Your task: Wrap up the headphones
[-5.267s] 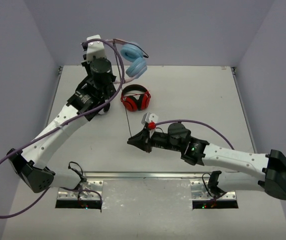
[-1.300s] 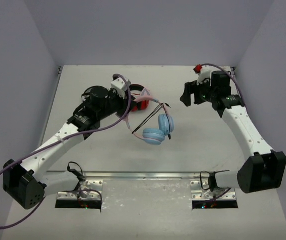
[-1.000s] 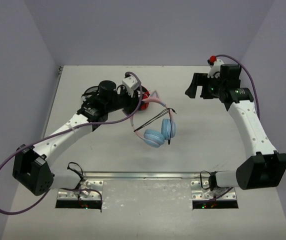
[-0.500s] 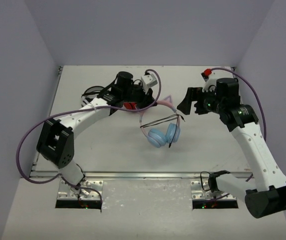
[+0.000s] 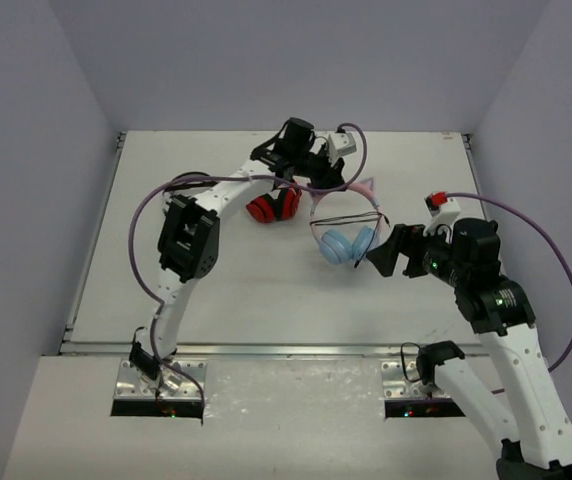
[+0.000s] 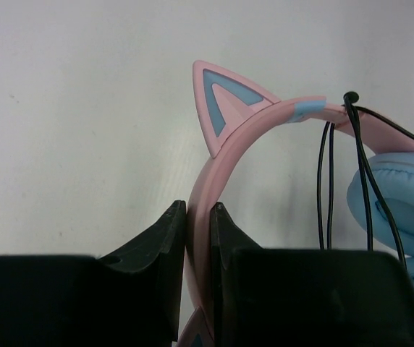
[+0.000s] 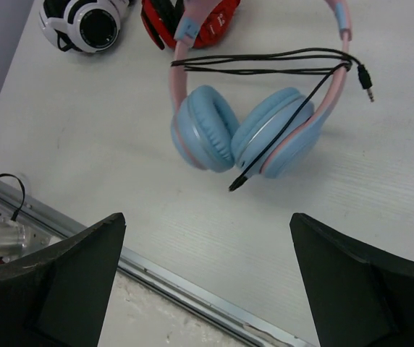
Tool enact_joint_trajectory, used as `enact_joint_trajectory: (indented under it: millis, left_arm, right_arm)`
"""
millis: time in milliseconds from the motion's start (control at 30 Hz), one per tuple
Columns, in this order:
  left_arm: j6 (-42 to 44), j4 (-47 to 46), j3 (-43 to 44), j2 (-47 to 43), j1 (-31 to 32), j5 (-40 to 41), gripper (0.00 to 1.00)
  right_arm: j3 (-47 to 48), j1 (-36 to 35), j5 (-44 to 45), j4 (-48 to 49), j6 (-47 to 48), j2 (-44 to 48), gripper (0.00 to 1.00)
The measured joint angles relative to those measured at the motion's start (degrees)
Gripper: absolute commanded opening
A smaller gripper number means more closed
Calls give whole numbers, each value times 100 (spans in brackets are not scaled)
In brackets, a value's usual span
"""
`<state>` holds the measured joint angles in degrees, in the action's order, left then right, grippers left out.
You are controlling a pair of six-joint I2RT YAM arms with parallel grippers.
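Next, my left gripper puts the headphones with the pink headband down on the table [image 5: 356, 206] beside the red-and-black headphones.
The headphones [image 5: 351, 243] have a pink cat-ear headband [image 6: 221, 101], light blue earcups [image 7: 207, 137] and a thin black cable [image 7: 265, 61] strung in loops across the band. My left gripper [image 6: 198, 210] is shut on the headband and holds it right of the table's centre [image 5: 331, 180]. The cable's jack [image 7: 366, 76] sticks out past the band, and another cable end [image 7: 236, 186] dangles below the cups. My right gripper [image 7: 207, 220] is wide open and empty, just near-right of the earcups [image 5: 384, 257]. I cannot tell whether the cups touch the table.
Red-and-black headphones [image 5: 273, 205] lie just left of the held pair, under the left arm. Black-and-white headphones [image 7: 87, 22] lie further left. A metal rail [image 5: 266, 350] runs along the table's near edge.
The left arm has swung right, carrying the headphones from mid-table towards the right. The right arm has moved right from mid-table and now faces the earcups.
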<state>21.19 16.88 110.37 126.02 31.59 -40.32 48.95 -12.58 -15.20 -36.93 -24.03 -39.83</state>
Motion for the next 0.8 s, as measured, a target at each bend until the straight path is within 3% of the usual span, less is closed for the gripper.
enact_joint_trajectory:
  millis: [133,200,433,800]
  left_arm:
    - [267,358,1794,1344,0,-61,0]
    - [302,234,2232,1779,0,-59,0]
    - [181,-444,2623,2669,0,-127,0]
    - [142,-1283,2872,2883,7,-74,5]
  right_arm:
    - [-446,0,-70,-24,-114,599,95]
    - [-721,0,-190,-17,-192,896,93]
    - [-1720,0,-358,-79,-380,1427,92]
    - [-2315,0,-192,439,-708,1377,92]
